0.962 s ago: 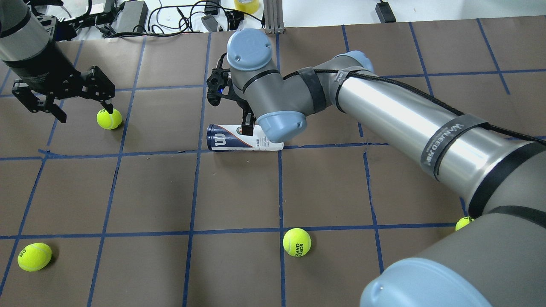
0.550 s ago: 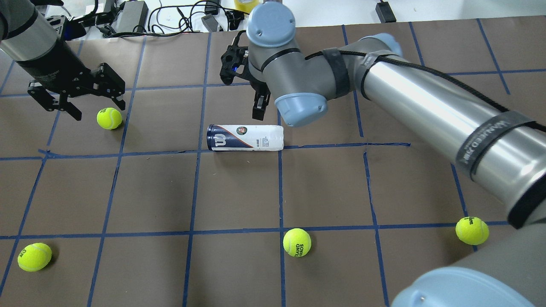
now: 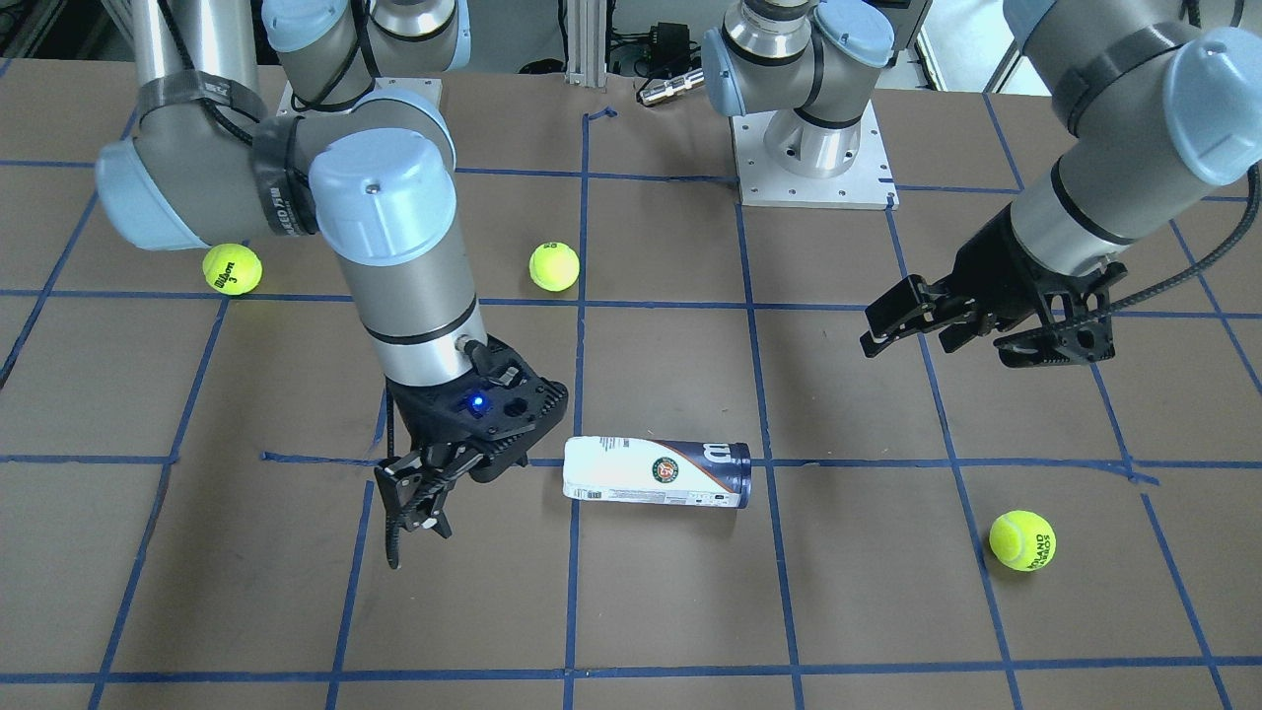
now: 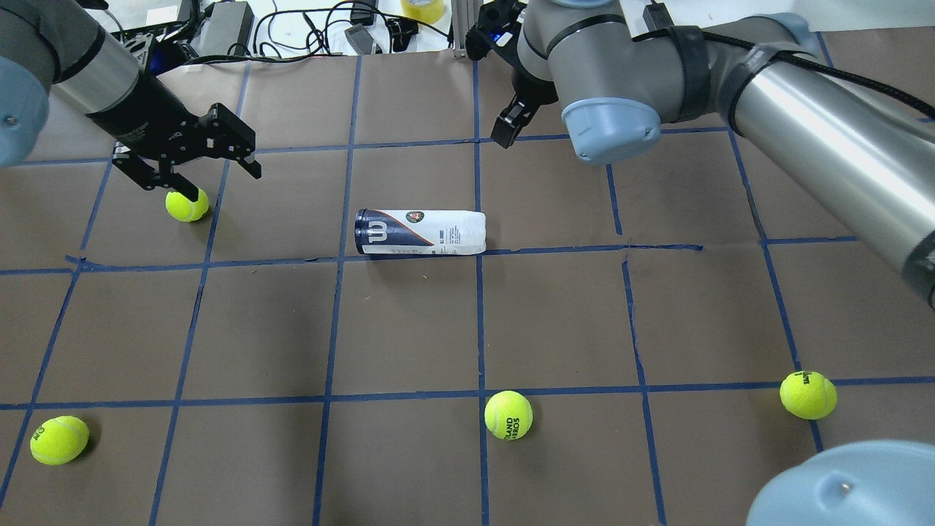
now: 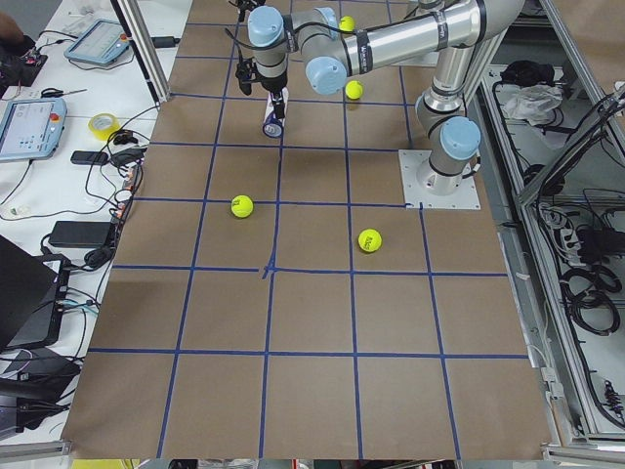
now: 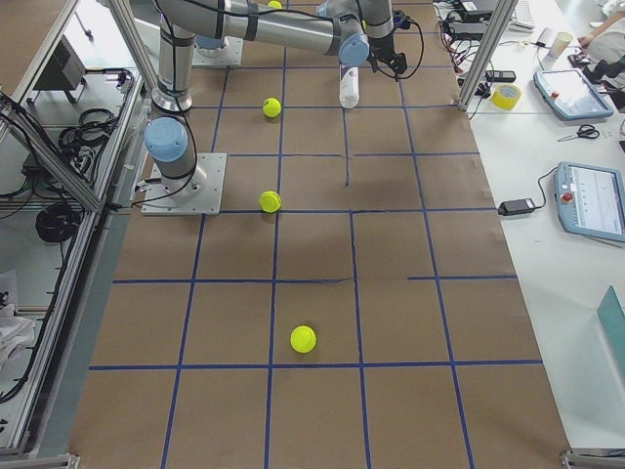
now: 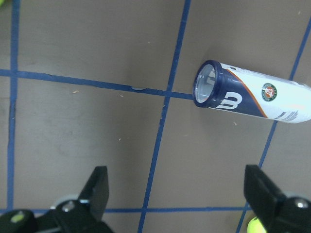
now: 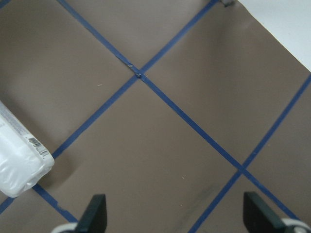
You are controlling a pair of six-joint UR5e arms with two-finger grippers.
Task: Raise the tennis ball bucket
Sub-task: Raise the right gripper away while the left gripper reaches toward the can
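Note:
My left gripper should grip the navy rim at the open end (image 3: 738,449) (image 7: 211,103) of the tennis ball bucket, with one finger inside the bucket's opening.
The tennis ball bucket (image 4: 420,232) lies on its side on the brown table, navy open end toward my left arm. It also shows in the front view (image 3: 658,472), the left wrist view (image 7: 252,94) and, as its white end, the right wrist view (image 8: 19,160). My right gripper (image 3: 414,505) is open and empty, raised beyond the bucket's white end and apart from it; one finger (image 4: 505,131) shows overhead. My left gripper (image 4: 197,175) is open and empty, well to the left of the bucket, over a tennis ball (image 4: 187,204).
Loose tennis balls lie at the front left (image 4: 58,440), front middle (image 4: 508,415) and front right (image 4: 808,394). Cables and boxes (image 4: 219,25) lie past the table's far edge. Blue tape lines (image 4: 478,329) grid the table.
My right gripper has lifted off the bucket and pulled back to the far right, leaving it lying in place. My left gripper has moved right, over the ball.

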